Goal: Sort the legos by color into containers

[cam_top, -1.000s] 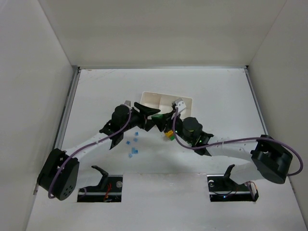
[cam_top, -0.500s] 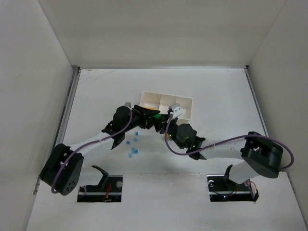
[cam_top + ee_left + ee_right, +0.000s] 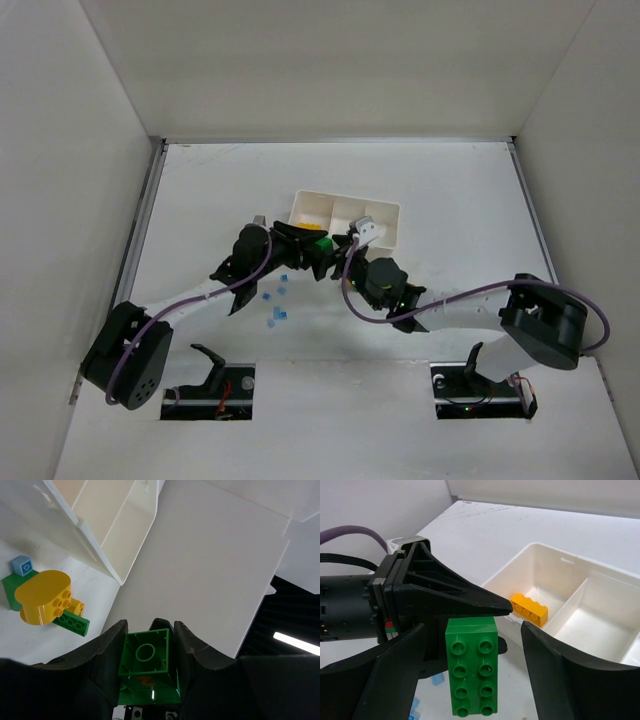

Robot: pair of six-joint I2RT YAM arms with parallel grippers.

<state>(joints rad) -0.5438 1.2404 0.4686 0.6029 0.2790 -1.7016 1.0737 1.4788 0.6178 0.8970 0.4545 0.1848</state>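
Observation:
Next, my right gripper pinches the bricks' lower end (image 3: 474, 702) and pries one off, as the green bricks are joined and it straddles them beside my left gripper's fingers.
My left gripper (image 3: 149, 630) is shut on a bright green lego brick (image 3: 149, 666), gripping it across its end just in front of the white container tray (image 3: 116, 525). In the right wrist view the same green brick (image 3: 471, 670) hangs from the left gripper's black fingers (image 3: 445, 597). My right gripper (image 3: 473, 626) stands open, with a finger on either side of the brick and apart from it. From above, both grippers meet near the tray's (image 3: 385, 212) left front corner. A yellow brick (image 3: 529, 609) lies in the nearest compartment. Tiny light-blue bricks (image 3: 277, 316) lie on the table.
A pile lies on the table beside the tray: a yellow brick (image 3: 44, 596), a flat green piece (image 3: 73, 624) and a small light-blue brick (image 3: 21, 565). White walls enclose the table on three sides. The tray's other two compartments (image 3: 592, 625) show no bricks.
The right gripper's jaws have spread wide off the green brick. The left gripper has closed on it and now holds it alone. Both arms shifted slightly left.

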